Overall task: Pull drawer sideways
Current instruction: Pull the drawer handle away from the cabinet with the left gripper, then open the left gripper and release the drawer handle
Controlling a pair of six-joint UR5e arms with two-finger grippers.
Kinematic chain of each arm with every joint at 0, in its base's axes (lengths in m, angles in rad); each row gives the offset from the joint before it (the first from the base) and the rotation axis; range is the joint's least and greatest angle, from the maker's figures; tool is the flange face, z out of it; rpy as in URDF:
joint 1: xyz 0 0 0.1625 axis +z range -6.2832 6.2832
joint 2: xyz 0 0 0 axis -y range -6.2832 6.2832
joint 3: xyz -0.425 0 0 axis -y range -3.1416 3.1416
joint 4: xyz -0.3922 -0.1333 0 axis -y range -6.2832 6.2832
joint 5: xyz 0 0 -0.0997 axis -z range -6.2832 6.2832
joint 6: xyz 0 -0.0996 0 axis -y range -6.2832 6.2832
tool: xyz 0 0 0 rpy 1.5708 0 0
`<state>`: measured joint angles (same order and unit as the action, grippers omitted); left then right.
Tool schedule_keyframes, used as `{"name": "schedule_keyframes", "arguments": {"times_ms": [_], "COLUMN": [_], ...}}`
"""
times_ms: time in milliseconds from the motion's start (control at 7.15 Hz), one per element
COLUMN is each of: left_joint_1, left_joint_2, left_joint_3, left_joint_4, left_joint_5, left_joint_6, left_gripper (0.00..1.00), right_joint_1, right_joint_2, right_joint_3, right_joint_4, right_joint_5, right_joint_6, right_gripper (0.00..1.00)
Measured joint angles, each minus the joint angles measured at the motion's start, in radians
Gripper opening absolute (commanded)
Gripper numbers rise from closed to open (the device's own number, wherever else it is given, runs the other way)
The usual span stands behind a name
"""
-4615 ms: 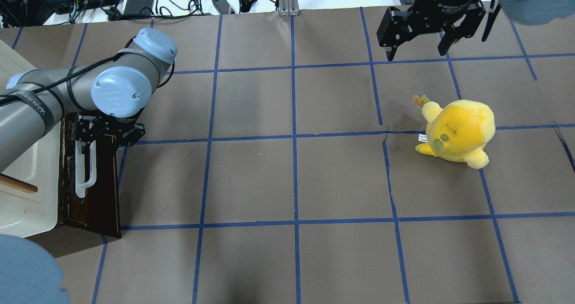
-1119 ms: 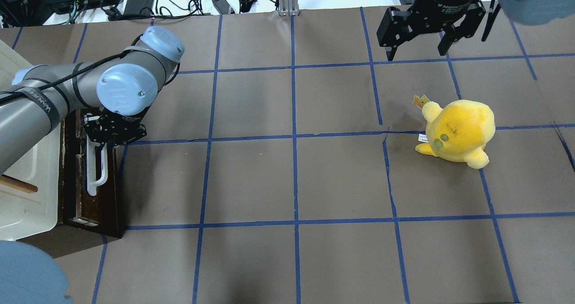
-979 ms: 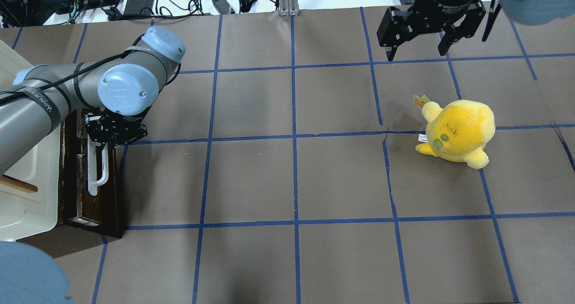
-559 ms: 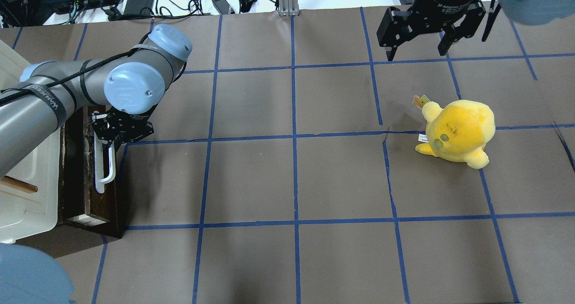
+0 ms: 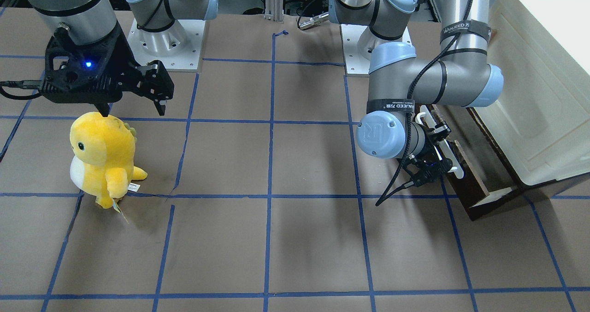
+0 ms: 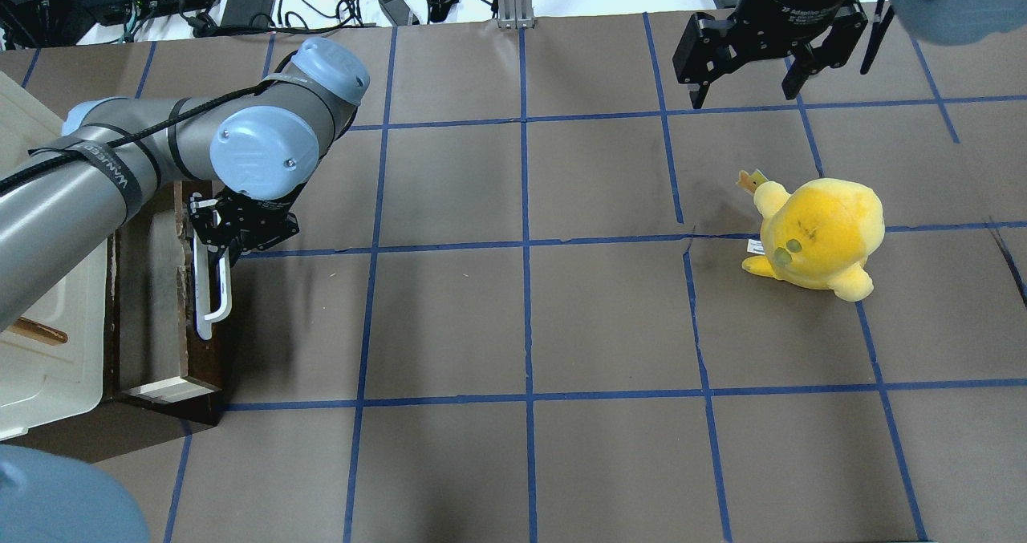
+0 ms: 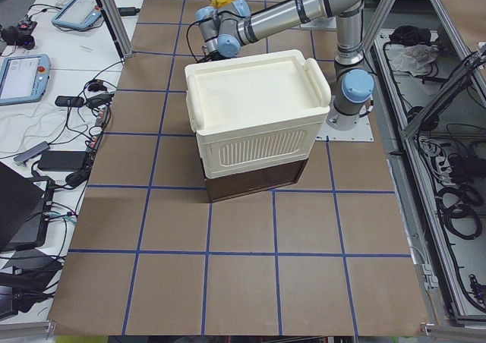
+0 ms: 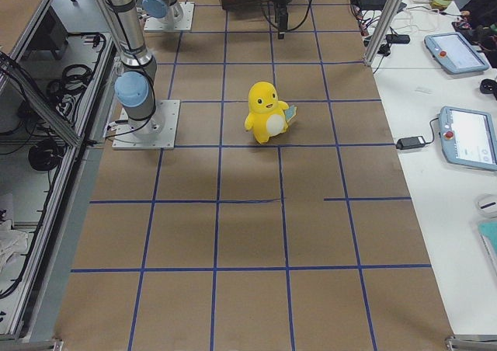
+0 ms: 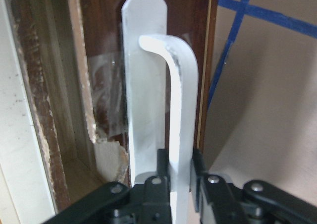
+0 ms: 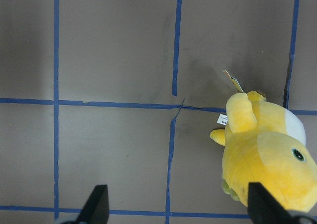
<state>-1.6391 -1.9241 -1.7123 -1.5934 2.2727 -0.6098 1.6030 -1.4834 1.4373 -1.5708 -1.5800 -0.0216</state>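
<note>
I will release the drawer's white handle with my left gripper between the brown base and the nearest blue tape line (image 5: 409, 154).
The drawer (image 6: 207, 358) has a dark brown front panel and a long white bar handle (image 6: 212, 290). It stands partly pulled out of the brown base under the cream-white case (image 6: 40, 350). My left gripper (image 6: 218, 242) is shut on the middle of the handle. The left wrist view shows the handle (image 9: 181, 110) pinched between the black fingers (image 9: 161, 167), with the drawer's pale wood inside on the left. In the front-facing view the gripper (image 5: 435, 164) holds the handle (image 5: 445, 148). My right gripper (image 6: 744, 98) is open and empty, high above the table.
A yellow plush toy (image 6: 818, 234) stands on the right half of the table, below the right gripper (image 5: 133, 111). It also shows in the right wrist view (image 10: 267, 154). The case (image 5: 539, 72) sits at the table's left edge. Blue tape lines grid the brown table.
My left gripper has moved to the right with the handle in it. The drawer has slid out to the right from under the case. The right arm has not moved.
</note>
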Motion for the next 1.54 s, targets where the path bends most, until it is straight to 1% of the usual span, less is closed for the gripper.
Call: {"name": "schedule_keyframes", "arguments": {"times_ms": [979,1538], "left_joint_1": [-0.037,-0.083], "left_joint_2": [-0.006,-0.023], "left_joint_3": [0.032,0.063], "left_joint_4": [0.000,-0.001], "left_joint_5": [-0.053,-0.075], "left_joint_6": [-0.010,-0.011], "left_gripper": [0.22,0.22], "right_joint_1": [0.000,0.000], "right_joint_2": [0.000,0.000], "right_joint_3": [0.000,0.000], "right_joint_4": [0.000,0.000], "right_joint_5": [0.000,-0.001], "right_joint_6": [0.000,0.000], "right_gripper": [1.00,1.00]}}
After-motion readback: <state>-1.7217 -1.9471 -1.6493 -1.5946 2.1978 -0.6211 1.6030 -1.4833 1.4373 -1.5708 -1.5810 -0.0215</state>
